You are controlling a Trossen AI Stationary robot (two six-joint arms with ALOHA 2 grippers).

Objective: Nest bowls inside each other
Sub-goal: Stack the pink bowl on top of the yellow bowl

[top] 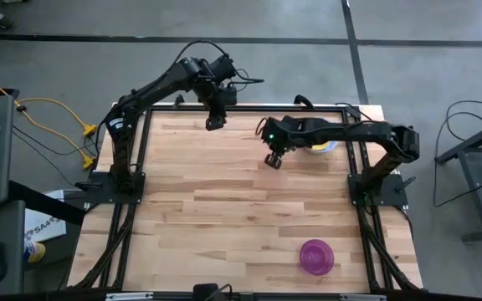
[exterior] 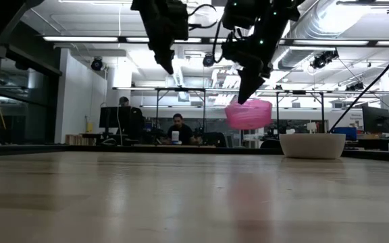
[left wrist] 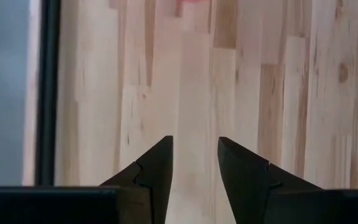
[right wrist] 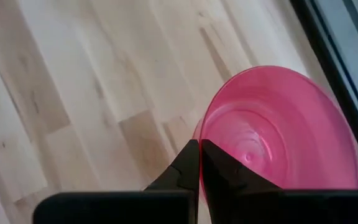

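Next, I let go of the pink bowl with my right gripper inside the white bowl (top: 318, 135), over the yellow that shows in it.
A pink bowl (exterior: 250, 113) hangs tilted above the table with my right gripper (exterior: 243, 98) shut on it; its inside shows at the lower right of the right wrist view (right wrist: 278, 130). From above, my right gripper (top: 273, 160) covers it. A white bowl (exterior: 312, 145) stands on its base at the far right, half under the right arm (top: 325, 148), with some yellow showing in it. A purple bowl (top: 316, 256) stands near the front right. My left gripper (top: 214, 124) hangs open over the table's far edge, nothing between its fingers (left wrist: 194, 155). My right gripper pinches the pink bowl's rim (right wrist: 201, 134) between its two fingers, one finger on the outside of the wall and one on the inside. The fingers slant down from above. The bowl is lifted clear of the table and hangs tilted below the fingertips.
The wooden table top (top: 224, 209) is bare across its left and middle. A black frame runs along its edges (top: 128, 180). Beyond the far edge, people sit at desks in the room (exterior: 177, 128).
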